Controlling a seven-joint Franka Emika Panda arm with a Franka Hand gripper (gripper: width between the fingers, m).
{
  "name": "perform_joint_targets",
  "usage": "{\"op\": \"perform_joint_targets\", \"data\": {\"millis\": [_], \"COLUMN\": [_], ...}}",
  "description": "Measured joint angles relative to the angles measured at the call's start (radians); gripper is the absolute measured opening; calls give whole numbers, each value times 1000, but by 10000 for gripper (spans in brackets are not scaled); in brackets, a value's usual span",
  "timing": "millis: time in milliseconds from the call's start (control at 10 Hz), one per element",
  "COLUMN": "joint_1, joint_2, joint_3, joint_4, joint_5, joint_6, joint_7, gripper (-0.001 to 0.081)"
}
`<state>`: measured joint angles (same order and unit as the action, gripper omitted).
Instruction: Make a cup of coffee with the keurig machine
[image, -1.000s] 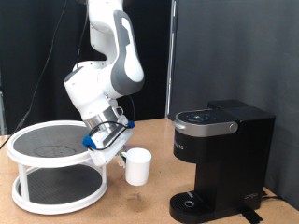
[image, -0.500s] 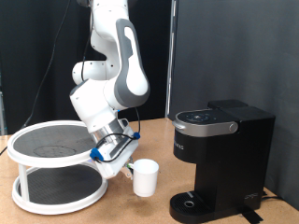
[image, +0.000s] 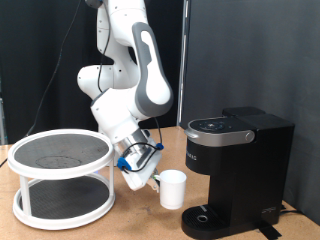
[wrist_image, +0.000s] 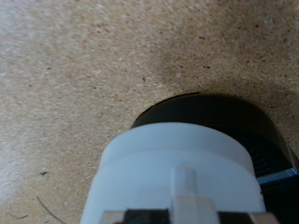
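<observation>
My gripper will release the white cup on the round drip tray (image: 195, 221) at the foot of the black keurig machine. The cup still hangs just above the table.
The white cup (image: 173, 188) hangs just above the table, close to the exterior view's left of the black keurig machine (image: 236, 172) and its round drip tray (image: 206, 218). My gripper (image: 150, 176) is shut on the cup's handle side, tilted down from the white arm. In the wrist view the cup (wrist_image: 177, 177) fills the lower middle, with the dark round drip tray base (wrist_image: 238, 117) right behind it over the wooden table. The machine's lid is down.
A white two-tier round rack (image: 60, 175) with dark mesh shelves stands at the exterior view's left. The wooden table (image: 130, 225) runs under everything. A black curtain hangs behind.
My gripper has carried the cup towards the exterior view's right and a little lower, from beside the rack to right next to the keurig machine's base.
</observation>
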<state>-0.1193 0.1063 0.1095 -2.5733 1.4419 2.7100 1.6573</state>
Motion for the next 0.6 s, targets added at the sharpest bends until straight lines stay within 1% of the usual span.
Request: {"op": "perform_joint_targets", "data": {"millis": [100,300,400,600], "joint_1": [15,39,50,60], "joint_2": [24,80,106,133], "joint_3": [24,61,70,82], "joint_4": [10,45,62,80], "joint_5": [65,246,321,428], "joint_6": [41,97,102,99], "joint_7": [-36,-187,-258,-367], "gripper": [2,2,2,2]}}
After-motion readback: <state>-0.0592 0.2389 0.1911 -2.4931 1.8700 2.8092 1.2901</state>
